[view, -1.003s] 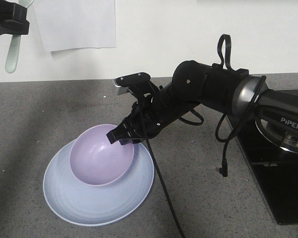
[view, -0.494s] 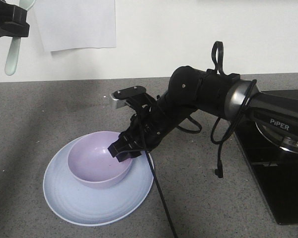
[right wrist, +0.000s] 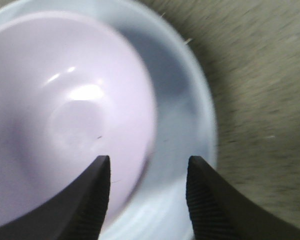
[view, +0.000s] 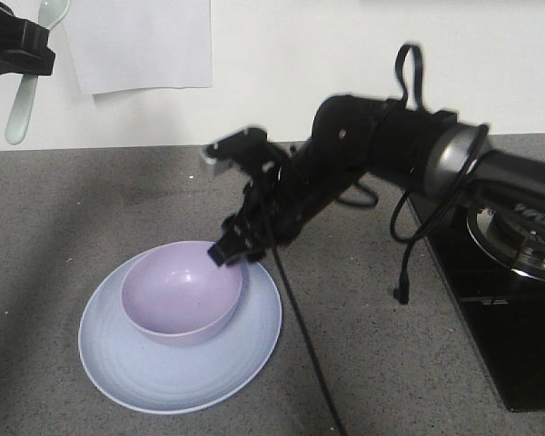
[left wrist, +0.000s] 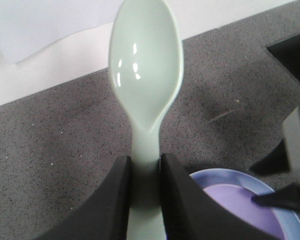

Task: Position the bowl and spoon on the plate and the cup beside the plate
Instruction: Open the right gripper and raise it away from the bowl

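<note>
Next, my left gripper lets go of the mint-green spoon in the lavender bowl (view: pixel 149 292), with the spoon's handle sticking out over the bowl's rim.
The lavender bowl (view: pixel 179 294) (right wrist: pixel 60 115) rests upright on the pale blue plate (view: pixel 145 377) (right wrist: pixel 190 110). My right gripper (view: pixel 232 251) (right wrist: pixel 147 165) is open just above the bowl's far right rim, with nothing between its fingers. High at the upper left, my left gripper (view: pixel 18 50) (left wrist: pixel 145 162) is shut on the handle of the mint-green spoon (view: pixel 20 104) (left wrist: pixel 147 85). The plate (left wrist: pixel 240 177) and the bowl (left wrist: pixel 240 207) show at the lower right of the left wrist view. The cup is out of view.
A white paper sheet (view: pixel 141 41) hangs on the back wall. A black stove top (view: pixel 509 309) with a metal burner lies at the right. A loose black cable (view: pixel 300 345) trails from the right arm across the grey counter (view: pixel 372 363).
The bowl was tilted in the right gripper; it has been lowered flat onto the plate and let go. The right gripper has opened and lifted up and back. The left arm hardly moved.
</note>
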Controlling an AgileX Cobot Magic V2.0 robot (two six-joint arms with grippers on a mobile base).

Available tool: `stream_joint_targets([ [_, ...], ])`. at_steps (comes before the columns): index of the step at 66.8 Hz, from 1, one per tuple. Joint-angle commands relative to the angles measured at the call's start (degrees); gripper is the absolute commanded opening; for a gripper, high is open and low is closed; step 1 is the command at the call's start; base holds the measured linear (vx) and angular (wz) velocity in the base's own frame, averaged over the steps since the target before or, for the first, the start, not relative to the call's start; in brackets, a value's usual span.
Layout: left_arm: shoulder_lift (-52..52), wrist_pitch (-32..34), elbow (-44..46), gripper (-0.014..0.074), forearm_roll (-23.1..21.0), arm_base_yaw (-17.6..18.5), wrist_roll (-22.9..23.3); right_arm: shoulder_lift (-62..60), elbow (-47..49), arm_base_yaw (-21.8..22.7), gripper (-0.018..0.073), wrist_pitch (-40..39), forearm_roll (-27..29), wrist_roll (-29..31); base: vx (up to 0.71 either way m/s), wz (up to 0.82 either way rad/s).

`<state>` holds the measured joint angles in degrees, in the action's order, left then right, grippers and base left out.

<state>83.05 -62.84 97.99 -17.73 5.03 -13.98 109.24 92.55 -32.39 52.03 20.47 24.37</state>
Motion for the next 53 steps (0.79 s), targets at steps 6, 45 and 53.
stream_joint_targets([
  [6, -1.8, 2.6, 1.6, 0.0003, -3.6, 0.4, -2.4, -7.0, 7.9, 0.1, 0.0356, -1.6, -12.0, -7.8, 0.0, 0.0],
  [45, 2.9, -8.8, 1.6, 0.0006, 1.8, 9.1, -6.6, -19.9, 12.2, 0.1, 0.0356, -2.0, -39.3, -24.4, 0.0, 0.0],
  [53, 4.9, -8.9, 1.6, 0.0015, 3.0, 10.7, -5.9, -20.0, 12.0, 0.1, 0.0356, 0.1, -39.3, -24.4, 0.0, 0.0],
])
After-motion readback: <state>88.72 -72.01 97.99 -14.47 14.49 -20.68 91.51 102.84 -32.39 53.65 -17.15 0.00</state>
